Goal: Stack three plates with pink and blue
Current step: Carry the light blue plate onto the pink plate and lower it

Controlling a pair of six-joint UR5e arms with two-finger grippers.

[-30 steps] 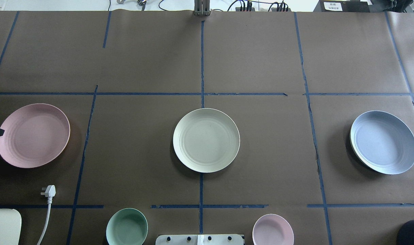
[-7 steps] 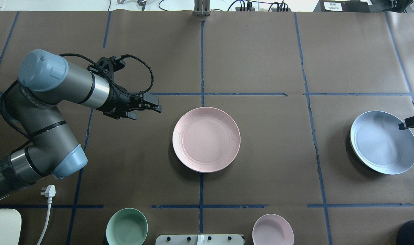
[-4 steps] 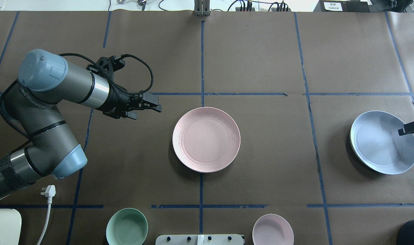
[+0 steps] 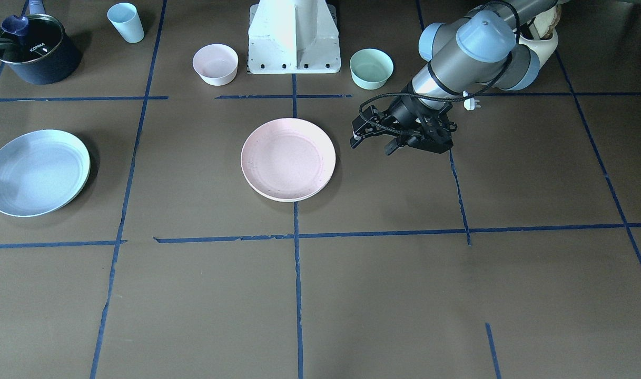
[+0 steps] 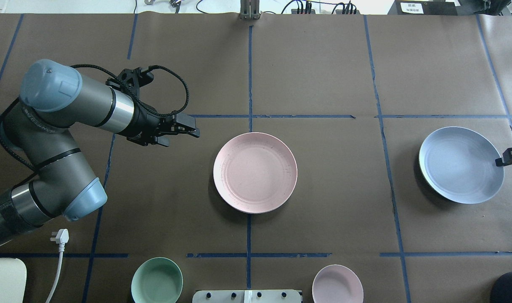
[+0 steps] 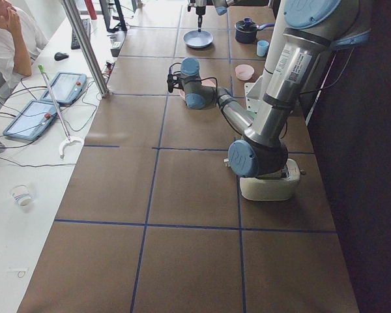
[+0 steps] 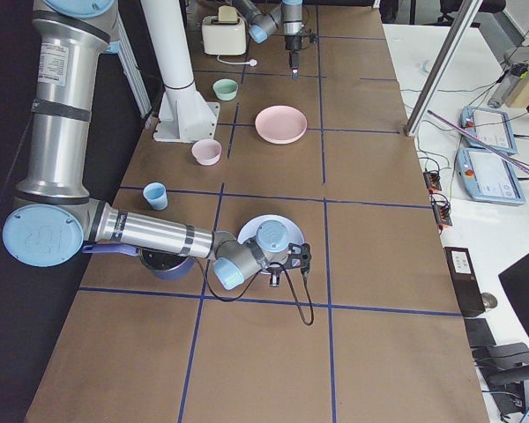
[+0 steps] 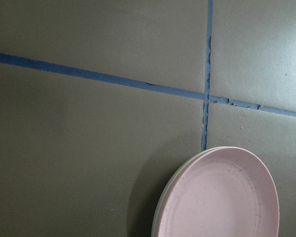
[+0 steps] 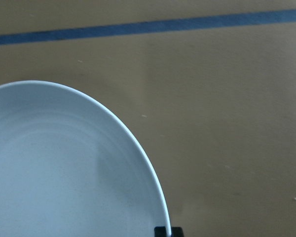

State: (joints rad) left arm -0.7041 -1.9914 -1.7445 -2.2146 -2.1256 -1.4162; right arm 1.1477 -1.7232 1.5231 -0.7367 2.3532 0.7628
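My right gripper has the pale blue plate, held tilted off the table. It will set it down on the pale pink plate (image 4: 287, 157) in the middle of the table.
The pale pink plate (image 5: 255, 172) lies on the cream plate at the table's middle; only the cream rim (image 4: 295, 199) shows beneath it, also in the left wrist view (image 8: 160, 217). My left gripper (image 5: 193, 128) is open and empty, a little to the left of this stack. The pale blue plate (image 5: 461, 165) is at the right, held tilted off the table. My right gripper (image 5: 507, 159) is shut on its right rim; one fingertip (image 9: 163, 231) shows at the plate's edge (image 9: 64, 173).
A mint bowl (image 5: 157, 281) and a small pink bowl (image 5: 337, 284) stand by the robot base (image 4: 294, 37). A pale blue cup (image 4: 126, 22) and a dark pot (image 4: 33, 50) stand near the right arm's side. A white plug (image 5: 60, 237) lies front left.
The pink plate went from the far left onto the cream plate. In the last second my right gripper took the blue plate's rim and lifted it, shifting it left and farther. Before that, my left arm moved right and up, and its gripper opened.
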